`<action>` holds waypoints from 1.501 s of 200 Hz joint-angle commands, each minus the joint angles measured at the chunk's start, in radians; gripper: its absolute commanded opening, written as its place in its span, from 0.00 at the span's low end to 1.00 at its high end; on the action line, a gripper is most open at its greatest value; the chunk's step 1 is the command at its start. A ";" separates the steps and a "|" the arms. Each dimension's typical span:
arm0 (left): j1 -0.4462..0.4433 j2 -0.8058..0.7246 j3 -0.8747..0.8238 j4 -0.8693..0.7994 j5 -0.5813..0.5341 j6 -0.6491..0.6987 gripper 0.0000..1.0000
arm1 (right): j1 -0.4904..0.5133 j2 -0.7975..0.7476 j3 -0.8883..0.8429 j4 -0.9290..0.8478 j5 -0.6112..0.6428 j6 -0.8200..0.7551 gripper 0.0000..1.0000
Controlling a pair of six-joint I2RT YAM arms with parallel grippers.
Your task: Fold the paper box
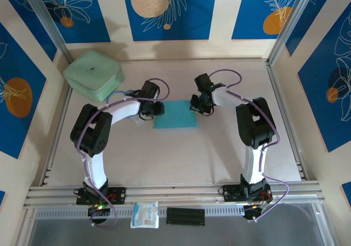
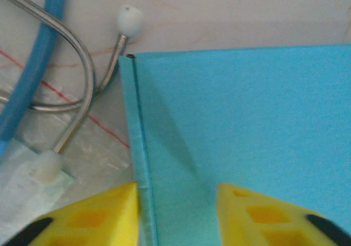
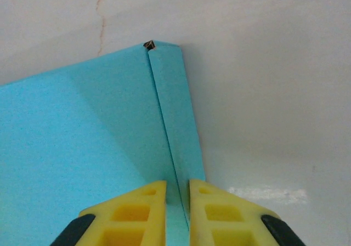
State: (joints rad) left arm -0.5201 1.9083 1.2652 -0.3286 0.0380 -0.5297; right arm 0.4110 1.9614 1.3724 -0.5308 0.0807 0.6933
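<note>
The left gripper points down over the paper box's creased edge, one finger above the box's top side; it should back off, turn and grip the box's narrow side [image 2: 130, 92].
The paper box [image 1: 175, 114] lies flat at the table's middle as a slim teal rectangle. My left gripper [image 1: 156, 108] is at its left end. In the left wrist view that gripper [image 2: 176, 202] stands open, one yellow finger [image 2: 93, 218] outside the box's [image 2: 247, 120] creased left edge and the other over the top face. My right gripper [image 1: 196, 104] is at the box's right end. In the right wrist view its jaws [image 3: 177, 194] are closed to a narrow slit on the folded edge strip of the box [image 3: 82, 131].
A mint-green rounded case [image 1: 93, 74] sits at the back left. A stethoscope with a blue tube [image 2: 33, 81], metal arms and a white eartip [image 2: 130, 20] lies on a clear plastic bag [image 2: 82, 147] just left of the box. A small packet [image 1: 145, 214] lies on the front rail.
</note>
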 commanded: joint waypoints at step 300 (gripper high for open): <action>-0.064 -0.042 -0.005 0.027 0.091 -0.023 0.47 | 0.065 0.052 0.064 -0.055 -0.057 -0.032 0.21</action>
State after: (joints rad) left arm -0.5449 1.9022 1.2701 -0.3134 0.0669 -0.5613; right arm 0.4328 2.0178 1.4616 -0.5892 0.0830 0.6365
